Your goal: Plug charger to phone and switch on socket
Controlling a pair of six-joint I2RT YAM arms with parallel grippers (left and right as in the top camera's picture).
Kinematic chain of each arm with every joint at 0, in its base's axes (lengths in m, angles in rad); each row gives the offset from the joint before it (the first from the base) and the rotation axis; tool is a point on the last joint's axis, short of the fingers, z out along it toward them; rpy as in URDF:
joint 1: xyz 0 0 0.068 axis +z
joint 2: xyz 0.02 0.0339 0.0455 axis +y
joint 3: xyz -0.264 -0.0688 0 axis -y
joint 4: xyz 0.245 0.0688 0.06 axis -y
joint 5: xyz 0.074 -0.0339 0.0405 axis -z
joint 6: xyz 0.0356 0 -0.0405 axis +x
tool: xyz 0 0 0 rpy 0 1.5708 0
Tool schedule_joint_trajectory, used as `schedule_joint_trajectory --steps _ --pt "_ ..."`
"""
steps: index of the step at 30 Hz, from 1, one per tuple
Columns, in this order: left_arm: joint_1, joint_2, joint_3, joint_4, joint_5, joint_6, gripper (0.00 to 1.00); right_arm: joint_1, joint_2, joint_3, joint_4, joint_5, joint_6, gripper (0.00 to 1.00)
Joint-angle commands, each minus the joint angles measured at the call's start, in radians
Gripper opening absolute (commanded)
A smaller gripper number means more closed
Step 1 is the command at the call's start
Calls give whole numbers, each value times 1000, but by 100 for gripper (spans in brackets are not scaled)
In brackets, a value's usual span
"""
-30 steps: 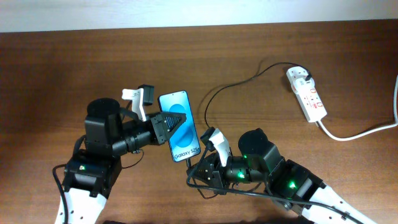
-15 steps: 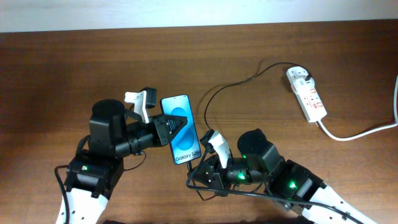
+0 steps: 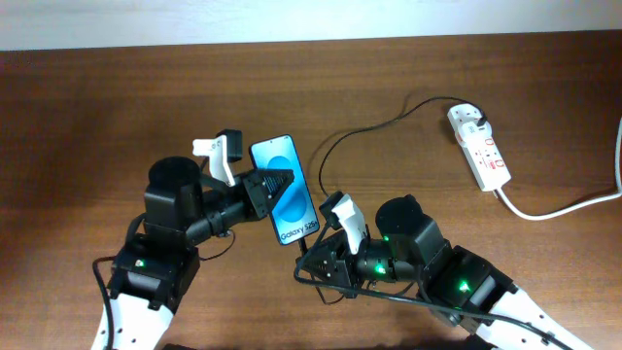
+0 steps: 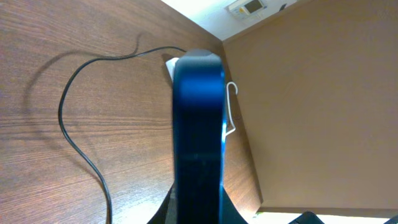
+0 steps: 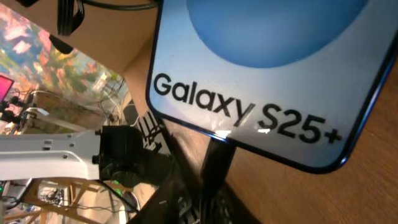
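Observation:
The robot's left gripper will set the phone, now tilted above the table, down flat on the wooden table (image 3: 281, 190) next to the curve of the charger cable.
My left gripper (image 3: 273, 187) is shut on the phone (image 3: 288, 192) and holds it tilted above the table, blue screen up. The left wrist view shows the phone (image 4: 198, 124) edge-on between the jaws (image 4: 198, 214). My right gripper (image 3: 311, 255) is shut on the charger's connector tip (image 5: 216, 158), which meets the phone's bottom edge (image 5: 249, 74) under the "Galaxy S25+" text. I cannot tell whether it is seated. The charger cable (image 3: 362, 132) runs right to its black plug in the socket (image 3: 480, 147), a white strip at the far right.
The socket's thick white cord (image 3: 564, 206) runs off the right edge. The charger cable (image 4: 78, 140) loops over the wood between the arms. A pale wall runs along the table's far edge (image 3: 311, 19).
The left arm moved the phone slightly toward the table's far edge. The right gripper followed with the connector and stays at the phone's bottom edge.

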Motion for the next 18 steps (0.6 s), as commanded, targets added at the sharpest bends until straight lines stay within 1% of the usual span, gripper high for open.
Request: schedule_joint_trajectory --steps 1,3,6,9,11,14,16,18 --pt "-28 0 -19 -7 41 29 0 -9 -23 63 15 20 -16 33" --pt "-28 14 -19 -7 42 44 0 -10 -37 63 11 33 -25 47" --pt "-27 18 -19 12 76 44 0 -10 -40 63 -44 113 -47 61" --pt "-1 17 -19 27 109 70 0 -10 -40 63 -85 118 -47 61" --pt "46 18 -19 22 137 172 0 -10 -58 64 -132 118 -47 61" --pt "113 36 -19 33 323 375 0 -10 -118 66 -173 119 -47 65" --pt "148 80 -19 35 373 421 0 -10 -187 66 -211 118 -46 70" --pt "171 156 -19 77 451 448 0 -10 -250 66 -270 119 -46 74"
